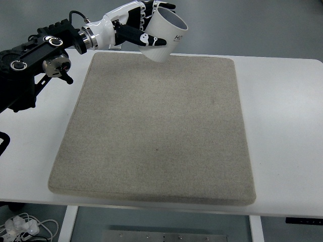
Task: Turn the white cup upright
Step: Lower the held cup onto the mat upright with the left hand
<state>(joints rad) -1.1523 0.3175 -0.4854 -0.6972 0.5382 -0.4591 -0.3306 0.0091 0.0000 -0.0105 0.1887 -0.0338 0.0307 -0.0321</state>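
My left gripper is to release the white cup on the far half of the beige mat, midway point(153, 109) between the mat's sides.
A white cup point(164, 34) with dark print on its side is held in the air above the far edge of the beige mat point(156, 126). It is tilted, with its open mouth facing up and to the right. My left hand point(139, 27) is shut on the cup, with fingers wrapped around its lower body. The left arm comes in from the upper left. The right arm does not show.
The mat lies on a white table point(282, 126). Cables point(25, 227) lie on the floor at the bottom left. A metal frame part point(151, 236) shows below the table's near edge.
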